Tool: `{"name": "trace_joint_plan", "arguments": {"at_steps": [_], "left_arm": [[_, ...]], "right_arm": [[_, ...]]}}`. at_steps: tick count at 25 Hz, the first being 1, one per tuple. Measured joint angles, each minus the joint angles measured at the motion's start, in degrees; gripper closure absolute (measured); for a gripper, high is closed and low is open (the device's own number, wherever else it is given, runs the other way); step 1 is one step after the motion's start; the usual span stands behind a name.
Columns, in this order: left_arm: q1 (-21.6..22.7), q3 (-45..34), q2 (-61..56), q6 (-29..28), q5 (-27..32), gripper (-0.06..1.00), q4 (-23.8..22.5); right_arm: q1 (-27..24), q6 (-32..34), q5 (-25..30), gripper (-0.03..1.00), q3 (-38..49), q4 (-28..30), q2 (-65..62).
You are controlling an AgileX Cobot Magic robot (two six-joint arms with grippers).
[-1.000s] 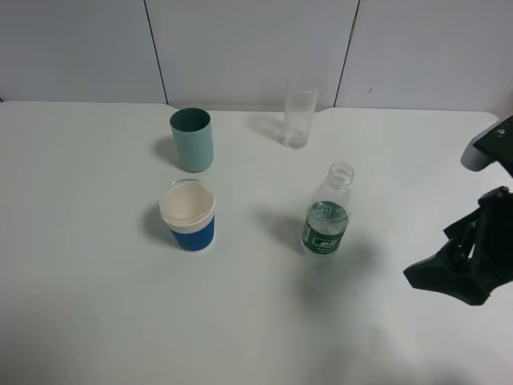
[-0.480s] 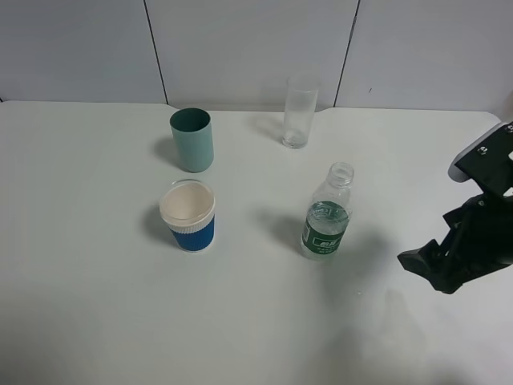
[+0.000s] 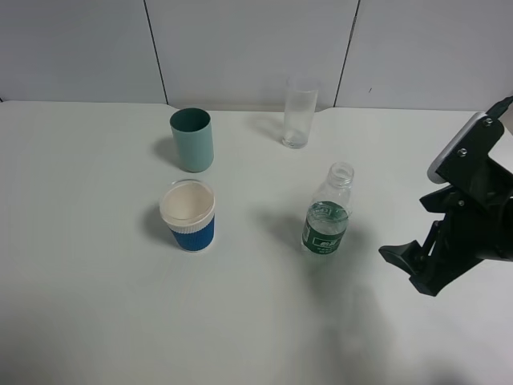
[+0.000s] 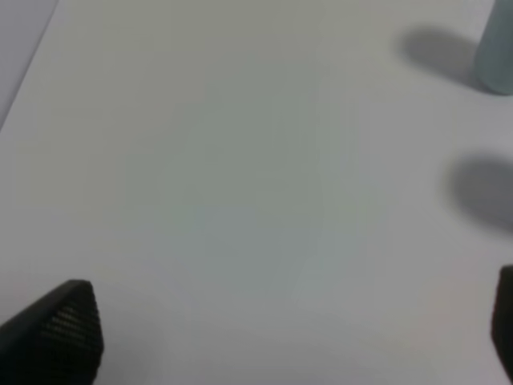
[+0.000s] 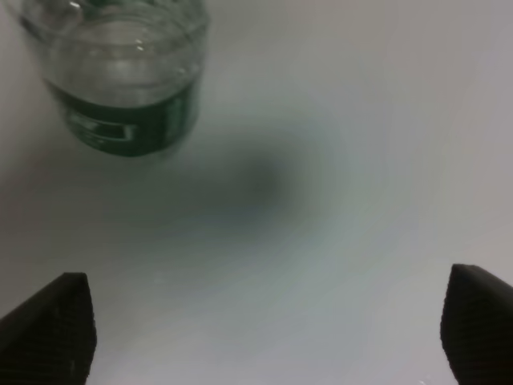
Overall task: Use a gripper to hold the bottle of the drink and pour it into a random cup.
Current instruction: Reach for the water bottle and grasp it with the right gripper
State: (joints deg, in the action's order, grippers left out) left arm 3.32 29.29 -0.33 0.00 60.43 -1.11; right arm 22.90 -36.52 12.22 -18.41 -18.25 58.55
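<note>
The robot's right gripper needs to close on the green label (image 3: 324,228) (image 5: 132,128) around the lower half of the drink bottle, leaving the bottle's open top free for pouring.
The bottle of the drink (image 3: 327,216), clear with a green label and no cap, stands upright right of the table's middle; it also shows in the right wrist view (image 5: 120,72). The blue cup (image 3: 189,218) with a white rim stands to its left. My right gripper (image 3: 403,270) is open and empty, low over the table to the right of the bottle and apart from it. In the right wrist view the right gripper (image 5: 264,329) has its fingertips (image 5: 52,329) wide apart. My left gripper (image 4: 284,329) is open over bare table and does not show in the exterior view.
A teal-green cup (image 3: 192,139) stands behind the blue cup; its edge shows in the left wrist view (image 4: 497,48). A tall clear glass (image 3: 299,112) stands at the back. The white table (image 3: 96,321) meets grey wall panels behind.
My right gripper has moved left toward the bottle and slightly away from the front edge. The bottle and cups have not moved.
</note>
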Motion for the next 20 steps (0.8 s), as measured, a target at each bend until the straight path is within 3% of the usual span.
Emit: {"name": "trace_joint_plan", "arguments": {"at_steps": [10,20], "left_arm": [[0.00,0.00,0.00,0.00,0.00,-0.04,0.00],[0.00,0.00,0.00,0.00,0.00,-0.04,0.00]], "right_arm": [[3.83,0.16,-6.92,0.12,3.30,-10.23,0.83],[3.94,0.16,-12.22,0.12,4.64,-11.43,10.92]]}}
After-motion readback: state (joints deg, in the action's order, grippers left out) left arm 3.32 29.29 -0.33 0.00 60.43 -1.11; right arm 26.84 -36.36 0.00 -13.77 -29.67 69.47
